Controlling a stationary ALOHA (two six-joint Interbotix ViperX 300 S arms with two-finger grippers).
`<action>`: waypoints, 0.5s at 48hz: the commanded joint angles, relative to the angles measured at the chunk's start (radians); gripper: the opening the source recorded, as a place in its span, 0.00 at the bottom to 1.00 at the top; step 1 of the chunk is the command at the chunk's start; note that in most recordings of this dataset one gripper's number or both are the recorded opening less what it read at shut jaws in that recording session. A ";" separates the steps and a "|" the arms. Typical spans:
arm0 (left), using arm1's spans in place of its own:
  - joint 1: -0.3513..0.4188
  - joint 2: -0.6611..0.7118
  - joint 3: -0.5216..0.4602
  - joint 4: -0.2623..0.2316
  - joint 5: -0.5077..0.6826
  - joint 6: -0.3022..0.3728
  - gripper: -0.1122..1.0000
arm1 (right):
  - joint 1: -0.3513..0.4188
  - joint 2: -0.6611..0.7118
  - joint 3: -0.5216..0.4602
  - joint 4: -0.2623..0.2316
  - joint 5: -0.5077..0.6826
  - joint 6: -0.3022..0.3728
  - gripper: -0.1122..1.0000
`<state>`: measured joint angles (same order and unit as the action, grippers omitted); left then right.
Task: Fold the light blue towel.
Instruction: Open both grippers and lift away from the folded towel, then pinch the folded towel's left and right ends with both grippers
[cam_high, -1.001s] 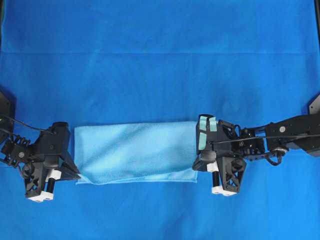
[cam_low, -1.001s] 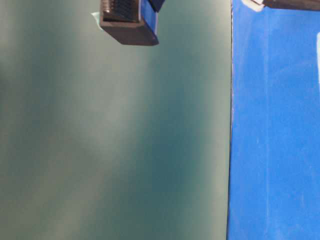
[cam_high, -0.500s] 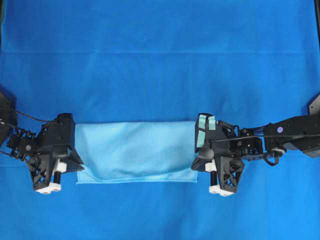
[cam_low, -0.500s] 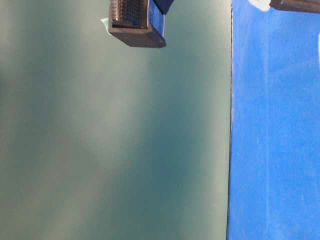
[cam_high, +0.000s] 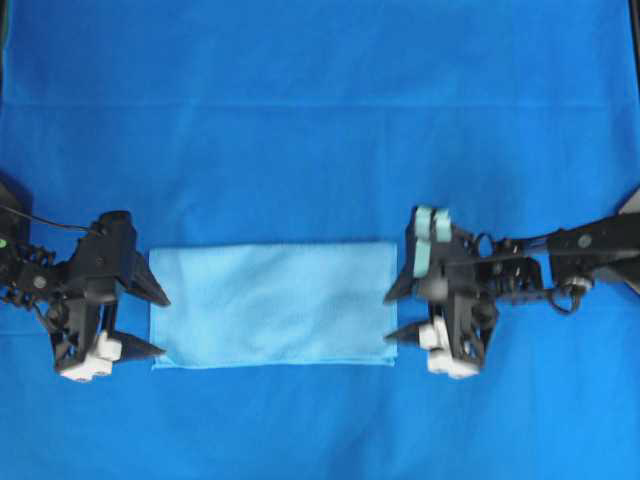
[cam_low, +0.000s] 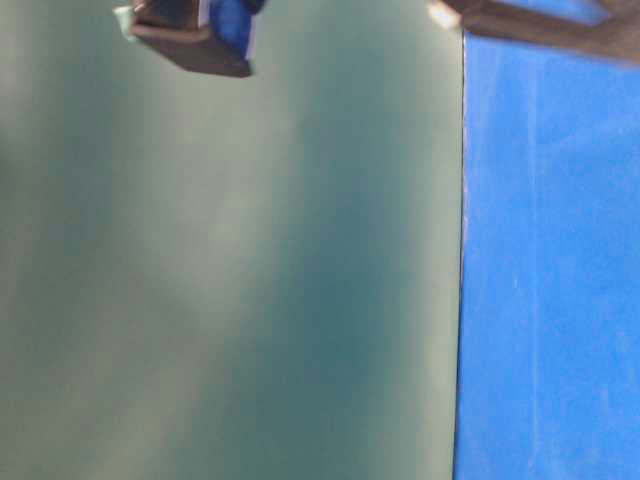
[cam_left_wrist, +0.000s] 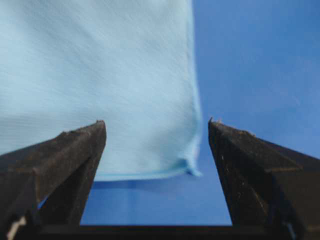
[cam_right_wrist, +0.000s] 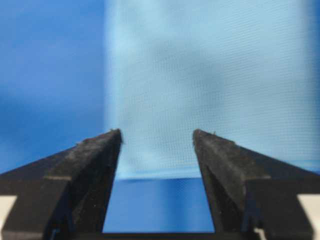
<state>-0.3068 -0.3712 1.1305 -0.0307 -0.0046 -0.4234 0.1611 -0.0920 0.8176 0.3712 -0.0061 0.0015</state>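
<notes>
The light blue towel has a far corner (cam_high: 156, 253) at the end beside my left gripper. That gripper should go there next and close on it.
The light blue towel (cam_high: 272, 305) lies flat as a wide rectangle on the royal-blue table cloth (cam_high: 320, 120), with a doubled edge along its near side. My left gripper (cam_high: 163, 325) is at the towel's left end, open and holding nothing. In the left wrist view the towel's (cam_left_wrist: 100, 65) curled corner sits ahead of the left gripper (cam_left_wrist: 155, 122), between the spread fingers. My right gripper (cam_high: 387, 318) is open at the right end. The right wrist view shows the towel's (cam_right_wrist: 210, 75) edge just beyond the right gripper (cam_right_wrist: 156, 131).
The table cloth covers all of the overhead view around the towel. The table-level view is blurred: a dark green surface, a strip of table cloth (cam_low: 550, 300) on the right, and a dark gripper part (cam_low: 195, 35) at the top left.
Both grippers have gone from shut on the towel's ends to open and have let it go. Each has drawn slightly outward. The towel now lies flat.
</notes>
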 joint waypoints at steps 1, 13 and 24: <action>0.058 -0.044 0.011 0.003 0.009 0.018 0.81 | -0.071 -0.031 0.002 -0.009 -0.003 -0.002 0.66; 0.175 -0.037 0.021 0.003 0.003 0.072 0.81 | -0.167 0.003 0.003 -0.029 0.003 -0.003 0.66; 0.207 0.074 0.026 0.003 -0.044 0.094 0.81 | -0.170 0.112 -0.028 -0.026 0.003 -0.005 0.66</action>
<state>-0.1074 -0.3206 1.1628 -0.0291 -0.0276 -0.3313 -0.0107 0.0031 0.8191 0.3436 0.0015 -0.0015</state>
